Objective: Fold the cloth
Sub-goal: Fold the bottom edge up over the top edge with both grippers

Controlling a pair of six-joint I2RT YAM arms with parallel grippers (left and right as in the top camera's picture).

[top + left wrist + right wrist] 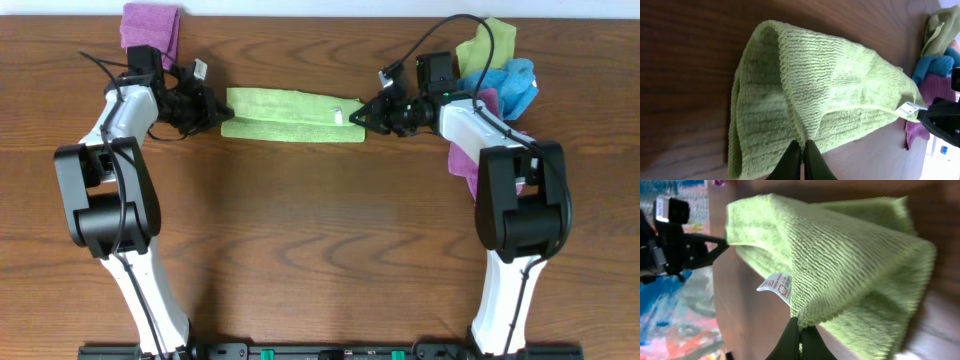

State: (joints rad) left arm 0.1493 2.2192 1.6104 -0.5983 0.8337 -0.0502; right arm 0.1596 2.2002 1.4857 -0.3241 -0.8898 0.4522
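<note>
Next, my right gripper releases the edge of the light green cloth on the cloth's lower front corner (359,132) (871,337) beyond the white tag.
A light green cloth (290,114) lies folded into a long strip at the back of the table, a white tag near its right end. My left gripper (218,113) is shut on the strip's left end; the left wrist view shows its fingers (803,148) pinching the cloth's hem (805,100). My right gripper (360,116) is shut on the right end; the right wrist view shows its fingers (801,330) pinching the cloth's edge (840,265) beside the tag (777,286).
A purple cloth (152,28) lies at the back left behind the left arm. A pile of yellow-green, blue and magenta cloths (498,75) sits at the back right by the right arm. Bare wooden table (320,230) fills the front.
</note>
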